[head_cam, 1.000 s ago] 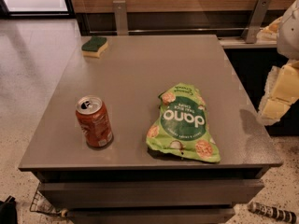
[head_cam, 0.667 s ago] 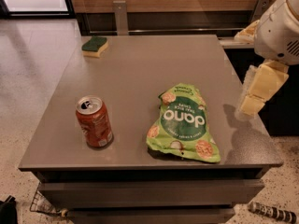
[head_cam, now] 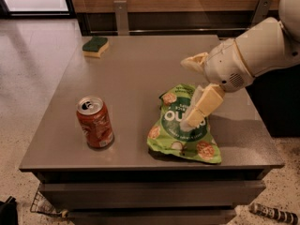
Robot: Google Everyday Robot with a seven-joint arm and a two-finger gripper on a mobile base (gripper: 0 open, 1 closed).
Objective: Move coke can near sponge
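The robot's gripper should move to the coke can next and close around the middle of the can's body (head_cam: 95, 125), below the silver top.
The coke can (head_cam: 95, 122), red-orange with a silver top, stands upright near the front left of the grey table (head_cam: 136, 64). The sponge (head_cam: 95, 46), dark green over yellow, lies at the table's far left corner, well apart from the can. My gripper (head_cam: 184, 93) reaches in from the right on a cream-coloured arm and hovers over the middle right of the table, above the top of a green snack bag. Its two fingers (head_cam: 201, 108) are spread apart and hold nothing. It is well to the right of the can.
The green snack bag (head_cam: 183, 131) lies flat at the front right, partly under my gripper. A wooden wall with two metal posts (head_cam: 121, 17) runs behind the table. A patterned tube (head_cam: 273, 213) lies on the floor at the front right.
My arm has swung in from the right edge toward the table's middle, and now hangs over the snack bag. The can, the sponge and the bag have not moved.
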